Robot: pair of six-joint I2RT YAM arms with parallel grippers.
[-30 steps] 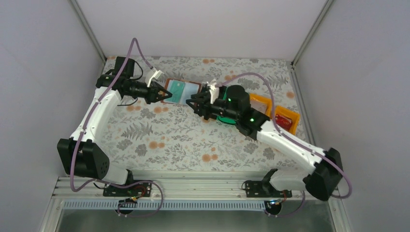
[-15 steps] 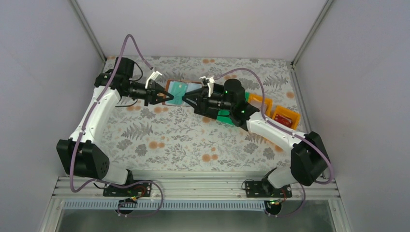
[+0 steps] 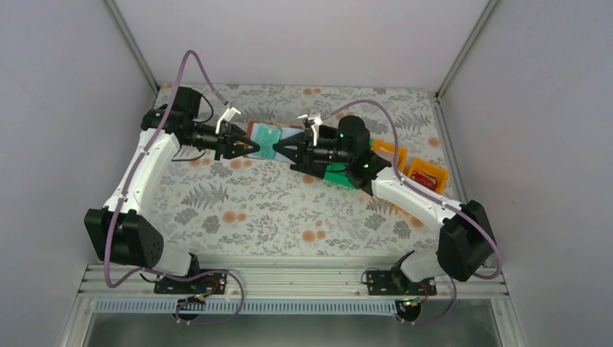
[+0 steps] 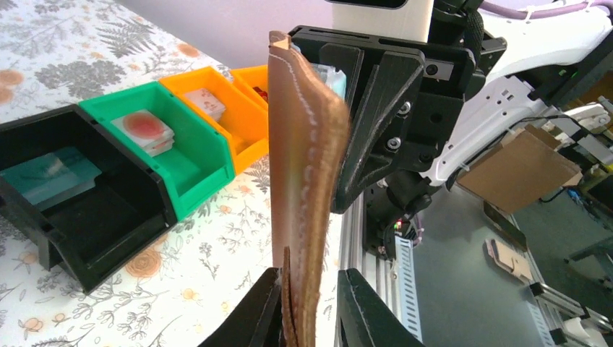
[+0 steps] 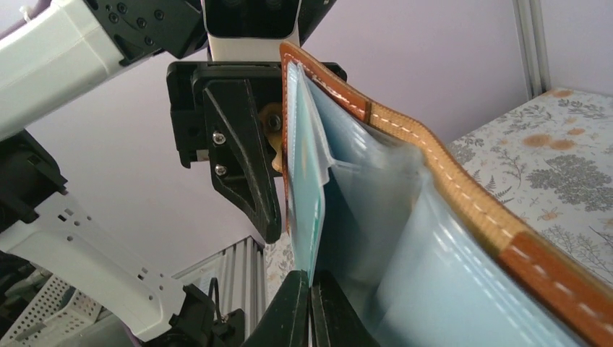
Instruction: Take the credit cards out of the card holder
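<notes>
The robot's left gripper needs to set the card holder, which hangs above the table's far middle now, down on the table (image 3: 246, 186) between the orange flowers, short of the black bin.
The card holder (image 3: 266, 137), brown outside and pale blue inside, hangs above the table's far middle between both grippers. In the left wrist view it stands edge-on (image 4: 303, 166) between my left gripper's (image 4: 309, 307) jaws. One finger touches it and the other stands a small gap away. My right gripper (image 5: 311, 307) is shut on the lower edge of a teal credit card (image 5: 305, 202) sitting in the card holder's (image 5: 405, 238) inner slot. In the top view my left gripper (image 3: 244, 147) and right gripper (image 3: 283, 150) face each other closely.
A black bin (image 4: 65, 202) with a teal card, a green bin (image 4: 159, 144) with a patterned card, and an orange bin (image 4: 217, 108) stand in a row right of the card holder. Orange bins (image 3: 426, 177) sit under the right arm.
My right gripper moved left up to the card holder and shut on the teal card. My left gripper's jaws loosened slightly round the card holder.
</notes>
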